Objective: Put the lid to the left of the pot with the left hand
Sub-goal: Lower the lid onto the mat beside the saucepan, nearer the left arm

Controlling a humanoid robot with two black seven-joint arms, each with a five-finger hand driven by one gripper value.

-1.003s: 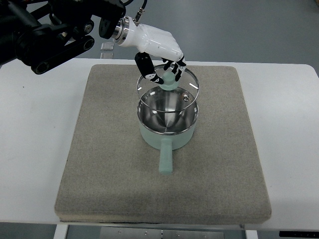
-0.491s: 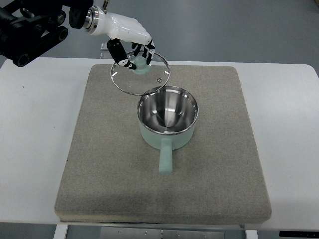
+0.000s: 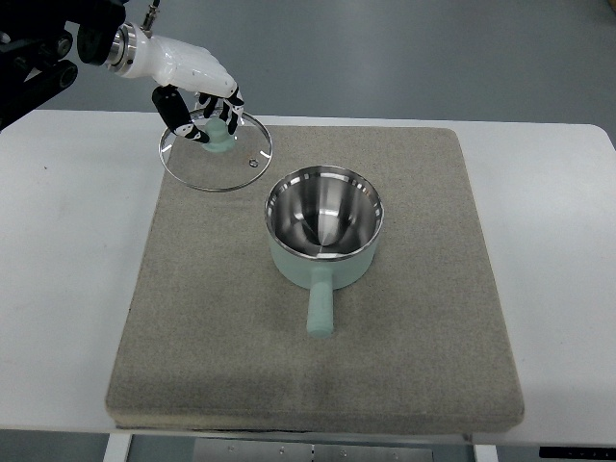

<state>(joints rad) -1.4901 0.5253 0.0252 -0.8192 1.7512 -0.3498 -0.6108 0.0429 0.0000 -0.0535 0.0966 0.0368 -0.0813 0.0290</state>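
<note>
The glass lid, still tilted above the mat's far corner, will be released by my left gripper on the grey mat (image 3: pixel 217 208), close beside the mint-green pot and to the left of it.
A mint-green pot (image 3: pixel 323 236) with a shiny steel inside stands open near the middle of the grey mat (image 3: pixel 404 337), its handle pointing toward the front edge. My left hand (image 3: pixel 204 101) comes in from the upper left and is shut on the mint knob of a glass lid (image 3: pixel 216 149). The lid hangs in the air, tilted, above the mat's far left corner, up and left of the pot and apart from it. The right hand is out of the picture.
The mat lies on a white table (image 3: pixel 67 269) with bare strips to either side. A small clear piece juts out beyond the table's far edge, close under my hand.
My left hand has carried the lid off the pot and steadily leftward and away. The pot has stayed in place, now uncovered.
</note>
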